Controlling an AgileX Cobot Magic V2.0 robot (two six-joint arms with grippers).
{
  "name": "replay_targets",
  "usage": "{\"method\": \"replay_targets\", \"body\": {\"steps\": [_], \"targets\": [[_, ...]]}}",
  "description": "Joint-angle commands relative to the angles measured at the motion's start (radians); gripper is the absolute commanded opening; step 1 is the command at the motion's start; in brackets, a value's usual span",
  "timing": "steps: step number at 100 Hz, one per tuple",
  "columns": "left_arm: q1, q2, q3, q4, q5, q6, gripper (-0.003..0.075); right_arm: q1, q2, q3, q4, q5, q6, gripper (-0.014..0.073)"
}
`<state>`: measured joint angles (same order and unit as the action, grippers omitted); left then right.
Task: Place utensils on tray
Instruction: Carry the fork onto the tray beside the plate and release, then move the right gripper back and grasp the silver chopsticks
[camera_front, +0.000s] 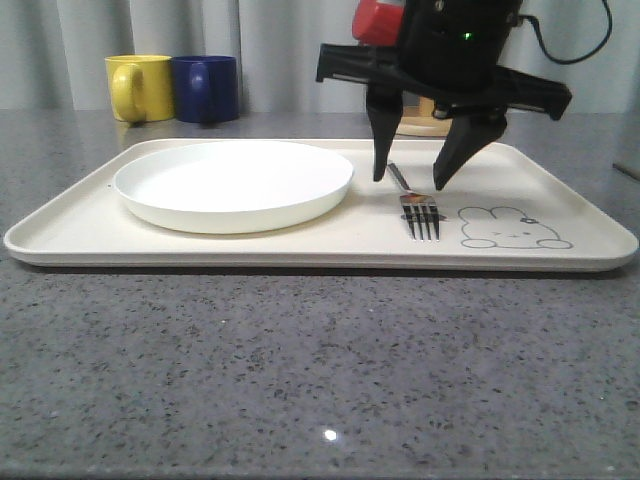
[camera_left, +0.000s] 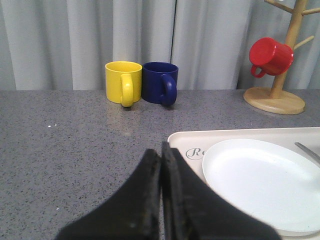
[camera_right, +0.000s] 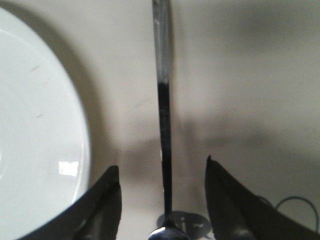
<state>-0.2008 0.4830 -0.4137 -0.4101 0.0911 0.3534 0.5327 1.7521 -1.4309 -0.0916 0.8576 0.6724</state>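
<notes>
The silver fork already rests on the tray, so the thin utensil (camera_front: 632, 175) lying beside the cream tray's rabbit-drawing end is the one my right gripper needs to close on.
The cream tray (camera_front: 90, 228) lies across the table with a rabbit drawing at its right. On it rest the round white plate (camera_front: 233, 183) at the left and the silver fork (camera_front: 420, 213) to the plate's right, tines toward the front edge. My right gripper (camera_front: 408, 184) hangs open just above the fork's handle, one finger on each side, not touching it. In the right wrist view the fork handle (camera_right: 163, 100) runs between the open fingers (camera_right: 105, 200) of my right gripper (camera_right: 162, 167). My left gripper (camera_left: 161, 150) is shut and empty, over the table beside the tray's corner (camera_left: 180, 140) and the plate (camera_left: 260, 180).
A yellow mug (camera_front: 140, 87) and a blue mug (camera_front: 206, 88) stand behind the tray at the back left. A wooden mug stand (camera_left: 280, 95) with a red mug (camera_left: 270, 56) stands at the back right. Curtains close off the rear. Bare grey counter (camera_front: 300, 380) lies in front.
</notes>
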Motion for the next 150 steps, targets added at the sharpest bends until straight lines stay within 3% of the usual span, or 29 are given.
{"method": "replay_targets", "body": {"steps": [1,19,50,85,118,150], "targets": [[-0.006,0.003,-0.028,-0.005,-0.07,-0.007,-0.0018,-0.005,-0.086,-0.064,-0.021,0.008,-0.071,0.0398],[-0.006,0.003,-0.028,-0.005,-0.07,-0.007,-0.0018,-0.068,-0.147,-0.086,-0.018,0.074,-0.203,0.0398],[-0.006,0.003,-0.028,-0.005,-0.07,-0.007,-0.0018,-0.321,-0.187,-0.086,0.001,0.176,-0.383,0.0398],[-0.006,0.003,-0.028,-0.005,-0.07,-0.007,-0.0018,-0.545,-0.186,-0.02,0.146,0.129,-0.576,0.0398],[-0.006,0.003,-0.028,-0.005,-0.07,-0.007,-0.0018,-0.592,-0.182,0.103,0.163,0.028,-0.664,0.0398],[-0.006,0.003,-0.028,-0.005,-0.07,-0.007,-0.0018,-0.592,-0.13,0.135,0.16,-0.006,-0.666,0.0398]]}}
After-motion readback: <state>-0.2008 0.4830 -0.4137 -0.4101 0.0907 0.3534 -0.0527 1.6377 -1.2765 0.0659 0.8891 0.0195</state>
